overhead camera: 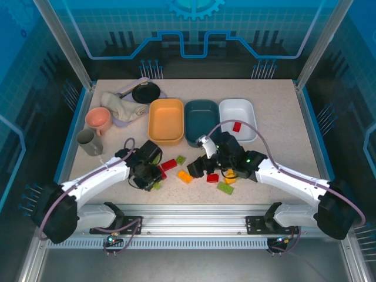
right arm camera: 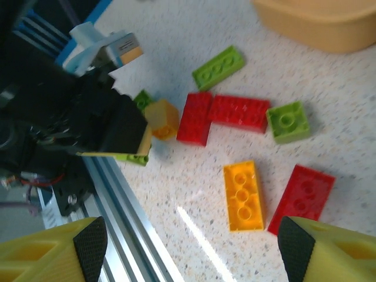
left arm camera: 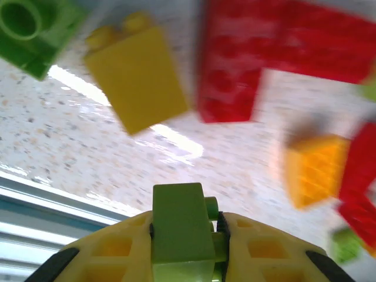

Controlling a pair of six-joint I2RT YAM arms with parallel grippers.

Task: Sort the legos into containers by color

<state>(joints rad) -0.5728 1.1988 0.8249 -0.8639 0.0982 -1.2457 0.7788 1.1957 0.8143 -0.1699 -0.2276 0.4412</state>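
The robot's left gripper should release the small green lego near the middle of the orange-yellow tray's empty bottom (overhead camera: 169,124).
My left gripper (overhead camera: 154,180) is shut on a small green lego (left arm camera: 182,229), which sits pinched between the yellow fingers just above the table near its front edge. Loose legos lie to its right: a red one (overhead camera: 169,165), a green one (overhead camera: 181,159) and an orange one (overhead camera: 185,176). My right gripper (right arm camera: 194,247) is open and empty above an orange brick (right arm camera: 243,195) and a red brick (right arm camera: 302,198). The orange-yellow tray (overhead camera: 165,120), the teal tray (overhead camera: 201,121) and the white tray (overhead camera: 237,108) stand in a row behind. A red lego (overhead camera: 237,126) lies in the white one.
A pink cup (overhead camera: 98,118), a grey cup (overhead camera: 89,142), a crumpled cloth (overhead camera: 120,107) and a black pan (overhead camera: 146,92) crowd the back left. An aluminium rail (overhead camera: 188,210) runs along the near edge, close under both grippers.
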